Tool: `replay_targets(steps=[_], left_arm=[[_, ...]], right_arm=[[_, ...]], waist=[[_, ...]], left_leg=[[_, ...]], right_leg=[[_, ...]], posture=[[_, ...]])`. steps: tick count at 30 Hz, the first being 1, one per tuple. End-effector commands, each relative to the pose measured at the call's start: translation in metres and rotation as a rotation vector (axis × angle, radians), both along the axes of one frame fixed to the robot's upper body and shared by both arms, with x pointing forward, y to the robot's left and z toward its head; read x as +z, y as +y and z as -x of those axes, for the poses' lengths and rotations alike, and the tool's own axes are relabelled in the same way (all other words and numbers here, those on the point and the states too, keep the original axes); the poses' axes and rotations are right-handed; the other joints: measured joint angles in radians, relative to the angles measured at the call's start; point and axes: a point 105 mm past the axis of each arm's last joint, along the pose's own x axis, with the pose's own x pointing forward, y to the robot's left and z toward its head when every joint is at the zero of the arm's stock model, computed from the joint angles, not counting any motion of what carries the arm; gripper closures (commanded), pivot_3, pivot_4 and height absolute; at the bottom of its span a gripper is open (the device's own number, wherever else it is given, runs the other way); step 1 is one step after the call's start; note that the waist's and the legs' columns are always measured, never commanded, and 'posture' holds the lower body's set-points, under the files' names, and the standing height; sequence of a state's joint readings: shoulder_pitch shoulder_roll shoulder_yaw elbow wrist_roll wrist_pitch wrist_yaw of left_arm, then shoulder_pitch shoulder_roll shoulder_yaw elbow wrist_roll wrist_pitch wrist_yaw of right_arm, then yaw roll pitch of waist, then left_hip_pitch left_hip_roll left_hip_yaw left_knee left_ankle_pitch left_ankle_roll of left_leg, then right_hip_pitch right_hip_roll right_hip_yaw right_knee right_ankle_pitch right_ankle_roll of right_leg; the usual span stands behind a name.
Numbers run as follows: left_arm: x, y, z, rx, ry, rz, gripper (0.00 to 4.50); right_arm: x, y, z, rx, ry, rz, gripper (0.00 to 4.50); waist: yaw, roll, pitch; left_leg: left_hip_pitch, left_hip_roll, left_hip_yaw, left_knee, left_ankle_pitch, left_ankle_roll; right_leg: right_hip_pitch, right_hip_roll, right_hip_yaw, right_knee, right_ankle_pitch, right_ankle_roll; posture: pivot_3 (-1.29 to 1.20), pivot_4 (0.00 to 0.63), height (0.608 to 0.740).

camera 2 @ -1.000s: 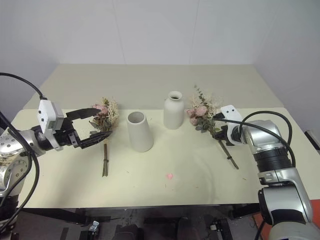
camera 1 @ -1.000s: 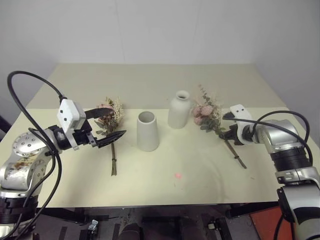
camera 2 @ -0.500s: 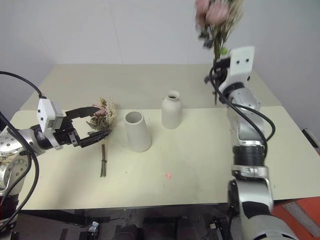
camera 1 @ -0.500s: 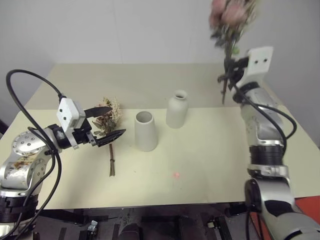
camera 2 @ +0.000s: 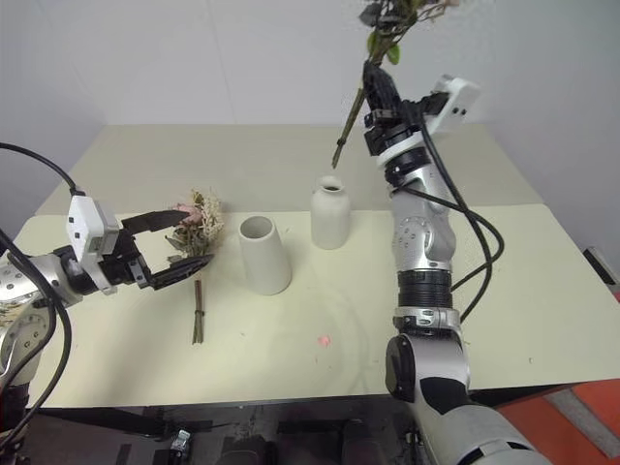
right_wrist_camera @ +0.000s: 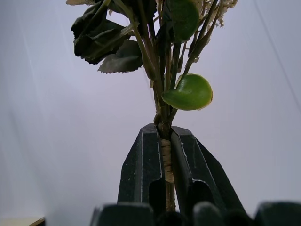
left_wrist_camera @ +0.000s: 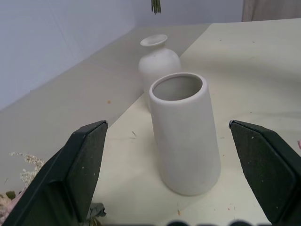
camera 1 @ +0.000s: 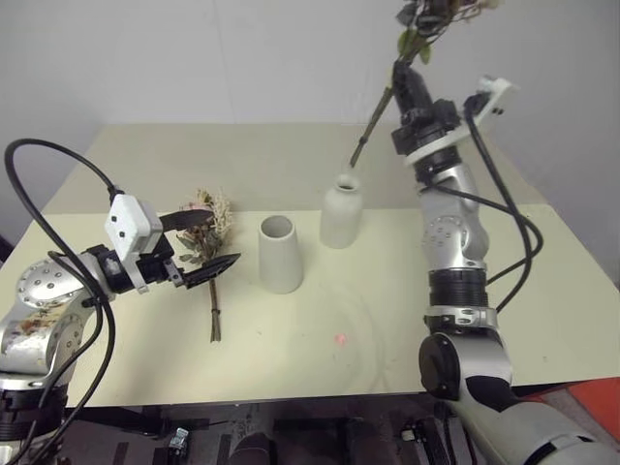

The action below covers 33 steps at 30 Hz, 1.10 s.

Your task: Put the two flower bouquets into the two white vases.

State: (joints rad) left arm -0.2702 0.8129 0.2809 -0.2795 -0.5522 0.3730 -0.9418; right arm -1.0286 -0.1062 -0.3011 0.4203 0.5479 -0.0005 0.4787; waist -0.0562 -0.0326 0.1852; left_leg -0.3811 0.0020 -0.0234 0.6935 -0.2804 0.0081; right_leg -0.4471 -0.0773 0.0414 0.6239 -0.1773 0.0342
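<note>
Next, my right gripper releases the flower bouquet in the opening of the bottle-shaped white vase [camera 1: 347,182]. The bouquet's stems now end just above that vase.
My right gripper [camera 1: 412,89] is raised high at the back right, shut on the tied stems of one flower bouquet [camera 1: 418,21]. Its dark stems [camera 1: 371,128] slant down and end just above the mouth of the bottle-shaped white vase [camera 1: 341,215]. In the right wrist view the fingers [right_wrist_camera: 143,160] pinch the string-wrapped stems under green leaves [right_wrist_camera: 188,92]. The other bouquet [camera 1: 210,232] lies on the table to the left of the cone vase [camera 1: 279,254]. My left gripper [camera 1: 201,242] is open, hovering at that bouquet's flower head. It faces the cone vase [left_wrist_camera: 186,134].
The cream table [camera 1: 387,320] has a small red light dot [camera 1: 341,339] near its front middle. A white wall stands behind the far edge. The table's front edge runs close to my arms, with the floor below.
My right gripper lifted its bouquet off the table, turned it upright, and swung it left until the stem ends came over the bottle vase. My left gripper stayed open in place.
</note>
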Motion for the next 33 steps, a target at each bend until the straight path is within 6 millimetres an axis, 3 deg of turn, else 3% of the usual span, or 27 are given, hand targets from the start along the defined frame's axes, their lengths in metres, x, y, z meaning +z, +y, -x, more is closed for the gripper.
replay_targets(steps=[1, 12, 26, 27, 33], left_arm=[[0.014, 0.001, 0.006, 0.003, -0.06, -0.009, 0.0], [0.015, 0.003, 0.01, 0.014, -0.056, -0.009, 0.0], [0.016, 0.005, 0.013, 0.028, -0.054, -0.012, 0.0], [0.016, 0.005, 0.013, 0.028, -0.054, -0.012, 0.0], [0.015, 0.011, 0.008, 0.082, -0.045, 0.013, 0.0]], right_arm=[[0.01, 0.001, 0.0, -0.013, -0.066, 0.007, 4.42], [0.003, 0.01, -0.023, -0.046, -0.063, 0.066, 4.42], [-0.034, 0.027, -0.029, -0.043, -0.014, 0.212, 4.42], [-0.035, 0.027, -0.029, -0.042, -0.015, 0.218, 3.69], [-0.049, 0.031, -0.023, -0.033, -0.006, 0.275, 1.64]], waist=[[-0.001, 0.0, 0.0], [-0.017, 0.0, 0.0], [-0.015, 0.0, 0.0], [-0.015, 0.0, 0.0], [-0.016, 0.0, 0.0]], left_leg=[[0.0, 0.0, 0.0, 0.0, 0.0, 0.0], [-0.001, 0.0, 0.0, -0.001, 0.0, -0.001], [-0.005, 0.0, 0.0, -0.001, 0.001, -0.002], [-0.005, 0.0, 0.0, -0.001, 0.001, -0.002], [-0.005, 0.0, 0.0, -0.001, 0.001, -0.002]], right_leg=[[0.0, 0.0, 0.0, 0.0, 0.0, 0.0], [-0.003, 0.0, 0.001, 0.001, 0.0, 0.0], [-0.007, 0.0, 0.001, 0.002, 0.0, 0.0], [-0.007, 0.0, 0.001, 0.002, 0.0, 0.0], [-0.008, 0.0, 0.002, 0.002, 0.0, 0.0]], posture=[[0.0, 0.15, 0.74], [0.0, 0.15, 0.74], [0.0, 0.15, 0.74], [0.0, 0.15, 0.74], [0.0, 0.15, 0.74]])
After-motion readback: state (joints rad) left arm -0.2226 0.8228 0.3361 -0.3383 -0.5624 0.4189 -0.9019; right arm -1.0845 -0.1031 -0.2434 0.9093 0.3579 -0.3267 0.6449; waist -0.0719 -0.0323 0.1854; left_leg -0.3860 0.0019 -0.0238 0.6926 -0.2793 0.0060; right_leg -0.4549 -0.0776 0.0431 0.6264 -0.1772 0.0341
